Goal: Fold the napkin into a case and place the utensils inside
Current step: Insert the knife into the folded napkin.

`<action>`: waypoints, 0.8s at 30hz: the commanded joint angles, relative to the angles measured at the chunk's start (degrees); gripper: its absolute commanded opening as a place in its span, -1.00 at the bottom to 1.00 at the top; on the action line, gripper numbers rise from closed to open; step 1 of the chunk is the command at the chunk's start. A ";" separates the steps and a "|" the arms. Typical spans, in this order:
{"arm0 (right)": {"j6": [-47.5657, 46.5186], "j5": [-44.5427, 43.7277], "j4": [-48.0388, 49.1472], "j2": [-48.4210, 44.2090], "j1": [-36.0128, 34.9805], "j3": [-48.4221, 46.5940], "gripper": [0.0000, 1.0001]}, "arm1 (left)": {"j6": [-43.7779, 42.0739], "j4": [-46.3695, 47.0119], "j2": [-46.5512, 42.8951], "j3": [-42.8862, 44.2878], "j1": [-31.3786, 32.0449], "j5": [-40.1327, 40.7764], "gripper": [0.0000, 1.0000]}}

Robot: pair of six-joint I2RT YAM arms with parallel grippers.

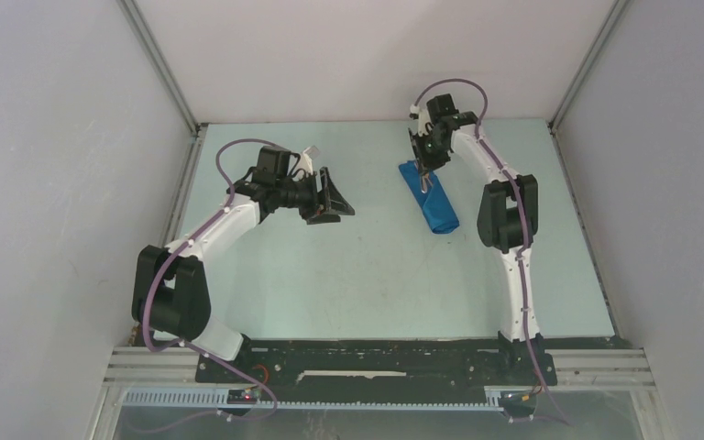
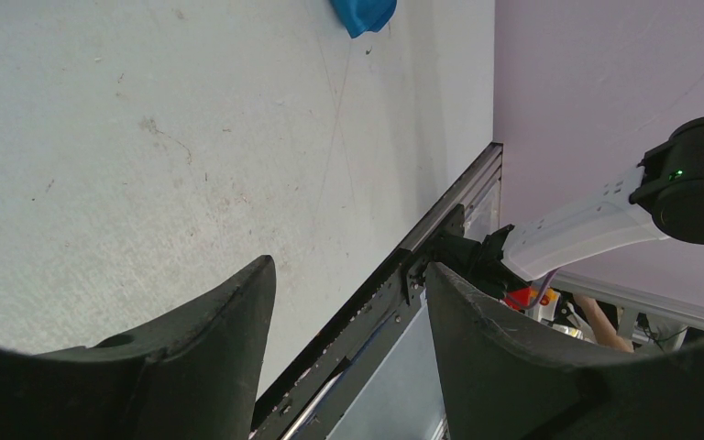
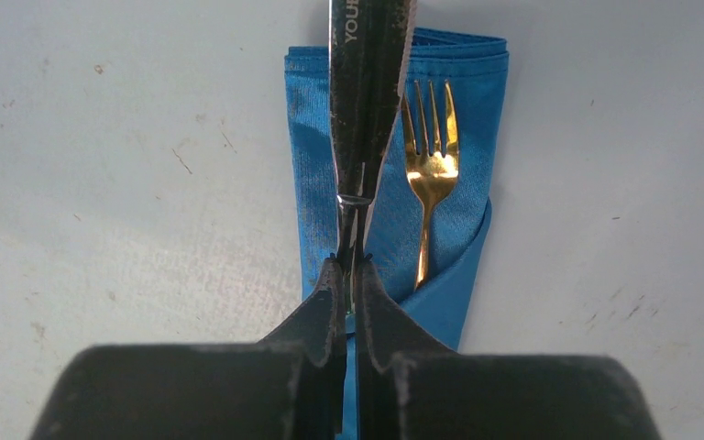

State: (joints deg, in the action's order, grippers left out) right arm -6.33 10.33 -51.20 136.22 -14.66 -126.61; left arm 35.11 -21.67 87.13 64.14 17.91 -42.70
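Note:
My right gripper should open and grip nearer the knife's blade (image 3: 355, 196) before it pushes the handle deeper, because it holds the knife's handle close to the napkin's diagonal fold.
The napkin (image 1: 434, 203) lies folded as a narrow blue case (image 3: 314, 137) right of the table's middle; one end of it shows in the left wrist view (image 2: 364, 14). A golden fork (image 3: 431, 156) rests on the case, its handle tucked under the diagonal fold and its tines showing. My right gripper (image 3: 352, 266) is shut on a silvery knife (image 3: 367, 92), whose blade is held up in the air above the case. From above, the right gripper (image 1: 424, 170) stands over the case's far end. My left gripper (image 1: 335, 197) hovers to the left of the case, open and holding nothing (image 2: 348, 266).
Grey walls and aluminium posts (image 1: 160, 64) enclose the table on three sides. The black base rail (image 1: 367, 353) runs along the near edge and also shows in the left wrist view (image 2: 394, 275), with the right arm's white link (image 2: 587, 225) beyond it.

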 commanded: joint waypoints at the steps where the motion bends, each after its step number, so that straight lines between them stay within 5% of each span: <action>1: -2.74 -1.08 -1.02 0.18 -0.94 -2.25 -1.00 | 0.41 1.27 -0.38 -0.51 -0.20 -1.15 0.33; 24: -7.49 -3.69 -3.77 0.65 -2.45 0.47 -1.00 | 0.48 1.27 -0.13 -0.33 -0.22 -1.51 0.33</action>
State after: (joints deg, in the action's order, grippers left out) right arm -12.03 8.08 -54.00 138.08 -15.84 -126.56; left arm 35.11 -21.65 87.13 64.14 17.91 -42.74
